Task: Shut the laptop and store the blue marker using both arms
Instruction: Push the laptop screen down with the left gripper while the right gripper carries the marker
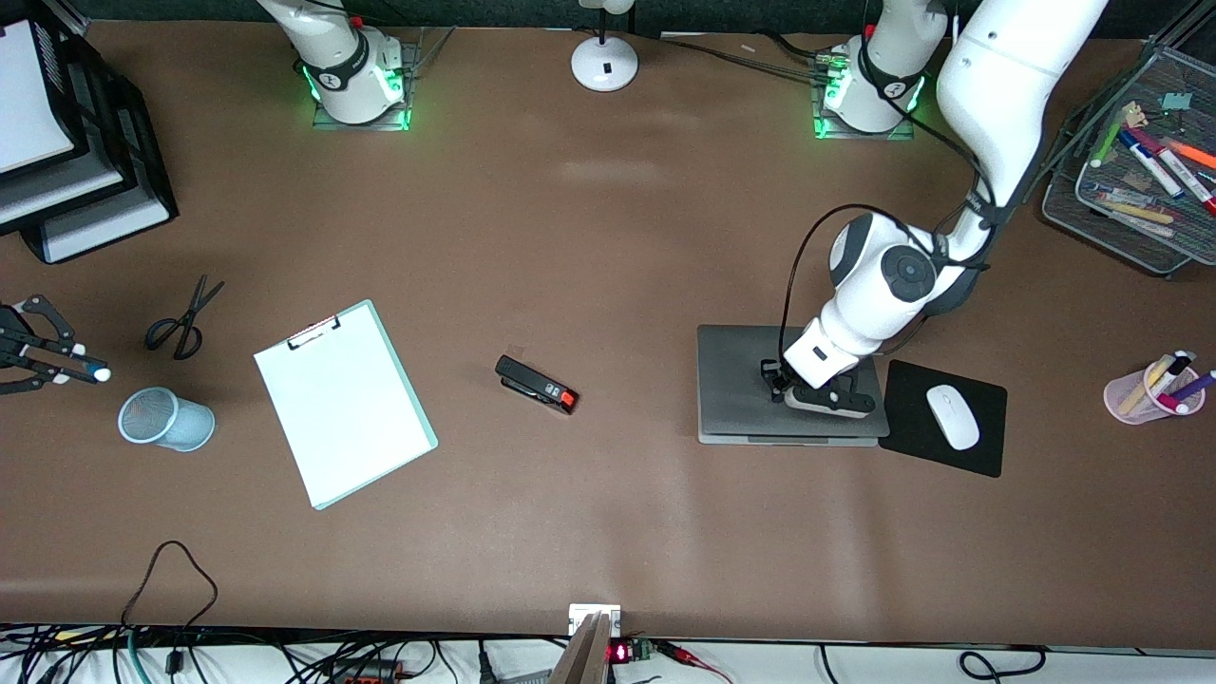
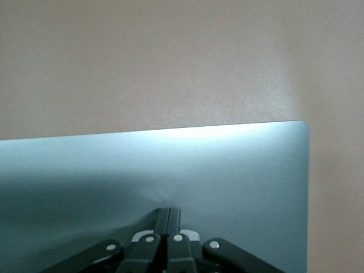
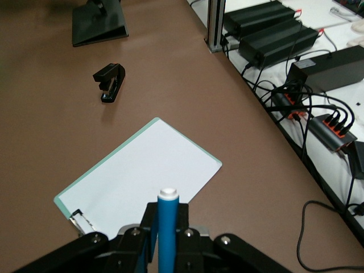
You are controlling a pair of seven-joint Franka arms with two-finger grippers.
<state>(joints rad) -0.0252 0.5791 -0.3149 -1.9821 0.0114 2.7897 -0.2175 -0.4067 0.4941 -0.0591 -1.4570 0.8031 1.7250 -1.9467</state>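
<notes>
The blue marker, now held high above the table near the cup, will be let go by my right gripper inside the light-blue mesh cup (image 1: 161, 426), near the scissors.
The silver-grey laptop (image 1: 741, 380) lies closed and flat on the table, lid up. My left gripper (image 1: 774, 375) is shut, with its fingertips (image 2: 169, 213) touching the lid (image 2: 227, 170) near its middle. My right gripper (image 1: 57, 366) is at the right arm's end of the table, high above the table near a light-blue mesh cup (image 1: 166, 419). It is shut on the blue marker (image 1: 90, 370), whose white end points toward the clipboard. In the right wrist view the marker (image 3: 168, 227) stands between the fingers of that gripper (image 3: 168, 219).
A clipboard with white paper (image 1: 344, 401) and a black stapler (image 1: 537, 384) lie mid-table. Scissors (image 1: 182, 318) lie near the mesh cup. A black mouse pad (image 1: 988, 456) with a white mouse (image 1: 952, 415) sits beside the laptop. A pink marker cup (image 1: 1154, 389) and a mesh tray (image 1: 1140, 228) stand at the left arm's end.
</notes>
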